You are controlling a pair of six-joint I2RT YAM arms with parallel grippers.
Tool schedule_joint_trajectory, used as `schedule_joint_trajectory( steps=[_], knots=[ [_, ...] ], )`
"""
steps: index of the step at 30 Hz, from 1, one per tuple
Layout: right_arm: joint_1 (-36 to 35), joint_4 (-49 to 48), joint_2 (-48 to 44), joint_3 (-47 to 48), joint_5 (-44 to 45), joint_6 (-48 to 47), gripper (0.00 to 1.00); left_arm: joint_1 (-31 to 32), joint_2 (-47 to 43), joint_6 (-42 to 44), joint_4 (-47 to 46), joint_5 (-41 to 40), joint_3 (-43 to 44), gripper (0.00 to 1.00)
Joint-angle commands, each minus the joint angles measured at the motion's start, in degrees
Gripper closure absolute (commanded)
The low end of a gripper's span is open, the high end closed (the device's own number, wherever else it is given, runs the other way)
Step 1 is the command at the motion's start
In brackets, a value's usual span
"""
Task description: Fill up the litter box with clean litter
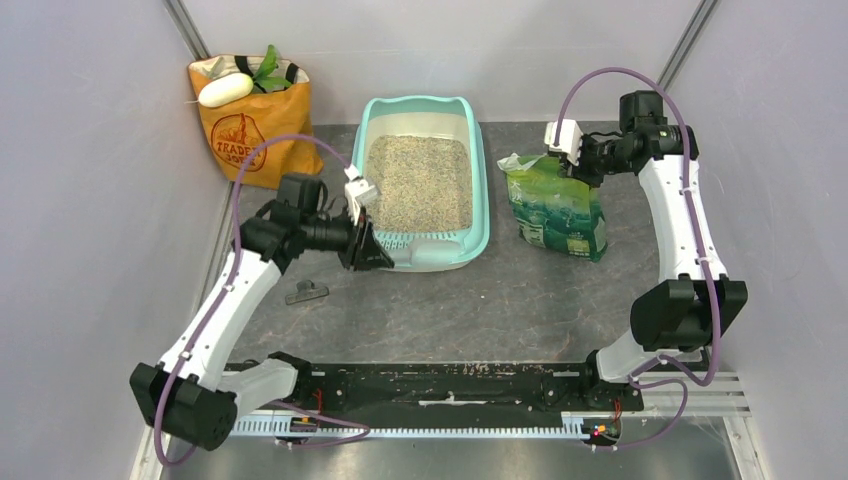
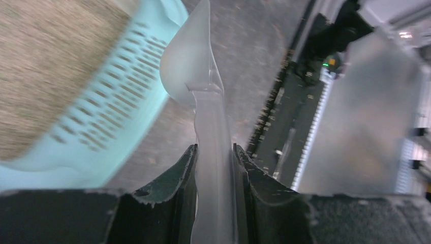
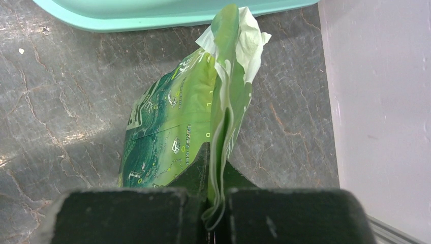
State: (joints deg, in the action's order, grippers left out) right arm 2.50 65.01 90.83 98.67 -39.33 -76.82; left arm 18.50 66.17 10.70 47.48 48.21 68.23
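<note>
Next, I release the clear plastic scoop from my left gripper on the mat (image 1: pixel 385 295) just in front of the grate step.
The mint-teal litter box (image 1: pixel 480 190) stands at the back middle, with beige litter (image 1: pixel 418 182) spread inside it. Its grate step (image 1: pixel 425 243) is at the near end. My left gripper (image 1: pixel 372 248) is shut on the handle of a clear plastic scoop (image 2: pixel 198 71), whose bowl lies over the grate step (image 2: pixel 106 96). My right gripper (image 1: pixel 572 160) is shut on the top edge of the green litter bag (image 1: pixel 560 205), which stands right of the box. In the right wrist view the bag's folded edge (image 3: pixel 223 132) sits pinched between the jaws.
An orange paper grocery bag (image 1: pixel 250 125) with items inside stands at the back left. A small dark clip (image 1: pixel 306 291) lies on the mat near my left arm. Grey walls close in both sides.
</note>
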Motion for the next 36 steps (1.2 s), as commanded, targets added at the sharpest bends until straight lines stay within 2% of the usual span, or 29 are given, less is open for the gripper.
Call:
schedule_joint_trajectory(
  steps=[1,6,10,13,15,19,22,26,30,32,33,35,36],
  knots=[
    [0.0,-2.6,-3.5,1.6,-1.6,0.7,1.00,-0.1,-5.8,-14.4,-14.0,10.0,-13.0,0.98],
    [0.0,-0.7,-3.7,2.1,-2.3,0.1,1.00,-0.3,-8.9,-31.3,-29.2,7.6,-28.1,0.98],
    [0.1,0.0,-4.7,0.9,-1.4,-0.9,1.00,-2.3,-7.6,-39.0,-36.9,3.9,-36.4,0.98],
    [0.1,0.0,-5.6,-0.4,-1.1,-1.2,1.00,-4.4,-5.8,-43.3,-41.6,0.3,-38.5,0.98],
    [0.1,0.1,-6.2,-1.4,-0.9,-2.1,1.00,-5.1,-3.5,-45.9,-43.5,-0.5,-39.4,0.94],
    [0.1,-0.2,-6.8,-1.8,-1.4,-0.7,1.00,-6.0,1.0,-46.5,-40.2,-5.2,-39.0,0.90],
    [0.1,-0.4,-6.7,-1.7,-1.4,-0.2,1.00,-7.1,3.0,-46.2,-37.4,-7.7,-38.7,0.82],
    [0.1,-0.3,-7.1,-2.3,-1.3,-0.5,1.00,-8.6,4.2,-46.3,-32.4,-9.4,-37.6,0.65],
    [0.2,-0.2,-7.2,-2.7,-1.2,-0.8,1.00,-9.7,3.4,-45.3,-25.2,-11.0,-35.8,0.46],
    [0.2,-0.3,-7.2,-2.9,-1.3,-1.1,1.00,-10.0,2.5,-44.5,-20.8,-12.9,-34.3,0.31],
    [0.2,-0.2,-7.2,-2.9,-1.3,-1.2,1.00,-10.1,2.1,-44.0,-19.0,-13.8,-33.6,0.29],
    [0.3,-0.2,-7.1,-2.9,-1.3,-1.5,1.00,-10.4,1.3,-43.5,-14.2,-16.0,-31.6,0.17],
    [0.3,-0.3,-7.0,-2.9,-1.3,-1.6,1.00,-10.6,0.8,-43.1,-11.6,-17.6,-30.7,0.16]
  ],
)
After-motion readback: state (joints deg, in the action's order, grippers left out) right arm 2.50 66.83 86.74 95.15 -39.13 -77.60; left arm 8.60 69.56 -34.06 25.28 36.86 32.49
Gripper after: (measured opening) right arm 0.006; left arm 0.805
